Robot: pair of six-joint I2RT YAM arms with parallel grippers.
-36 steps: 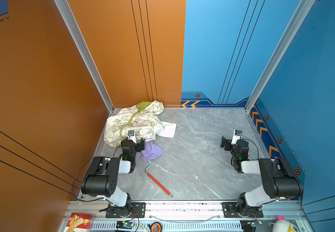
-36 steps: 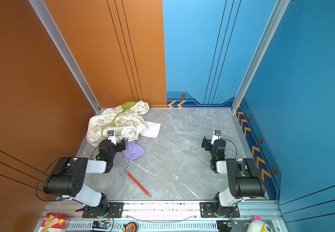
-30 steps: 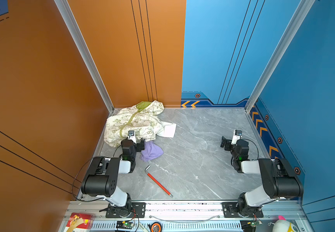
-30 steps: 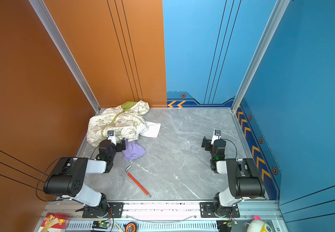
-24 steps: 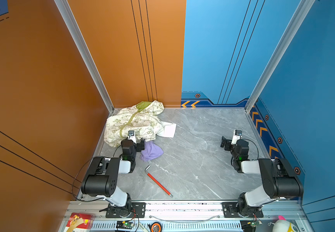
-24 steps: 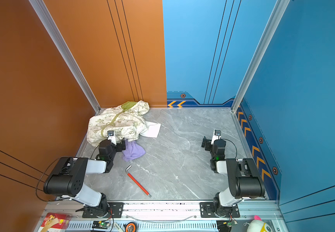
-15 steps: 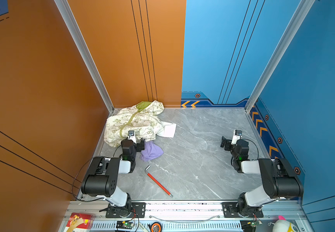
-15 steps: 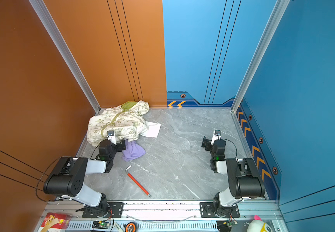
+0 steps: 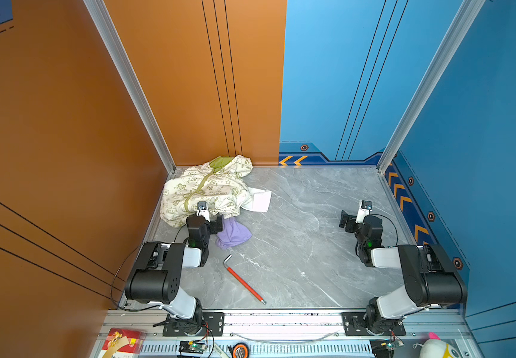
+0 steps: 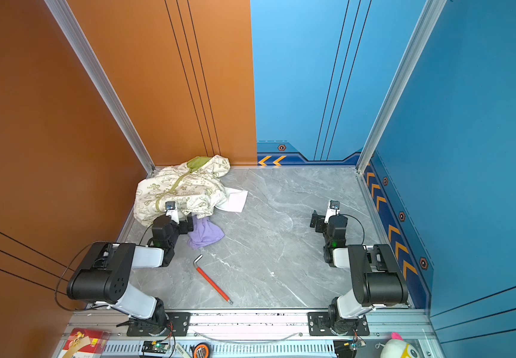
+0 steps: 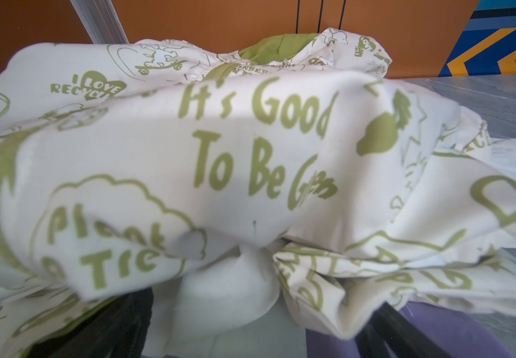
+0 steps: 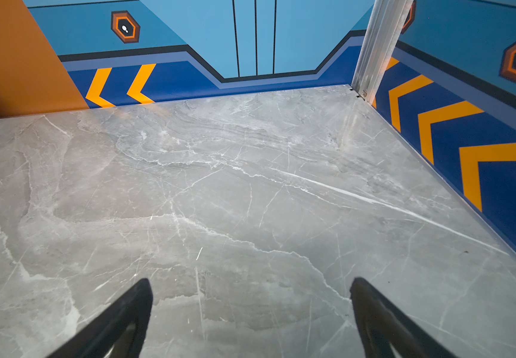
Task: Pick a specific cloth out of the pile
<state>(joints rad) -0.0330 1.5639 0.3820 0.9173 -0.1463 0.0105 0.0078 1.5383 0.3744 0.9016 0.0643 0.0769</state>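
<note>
I will close my left gripper on the near corner (image 9: 221,245) of the lavender cloth, by the bent end of the hex key with the red handle.
The pile (image 9: 207,189) (image 10: 182,189) is a heap of cream fabric with green doodles in the back left corner. A plain white piece (image 9: 261,201) sticks out on its right. The lavender cloth (image 9: 233,232) (image 10: 205,234) lies crumpled on the floor just in front of the pile. My left gripper (image 9: 204,218) (image 10: 176,221) is open at the pile's front edge, immediately left of the cloth. In the left wrist view, printed fabric (image 11: 250,155) drapes between the wide-apart fingers (image 11: 111,325), and the cloth (image 11: 337,344) shows beside one finger. My right gripper (image 9: 357,217) (image 12: 252,285) is open over bare floor.
A red-handled hex key (image 9: 244,283) (image 10: 213,283) lies on the grey marble floor (image 9: 297,235) near the front. Orange walls (image 9: 188,93) close in the pile's corner, and blue walls (image 9: 343,77) bound the back and right.
</note>
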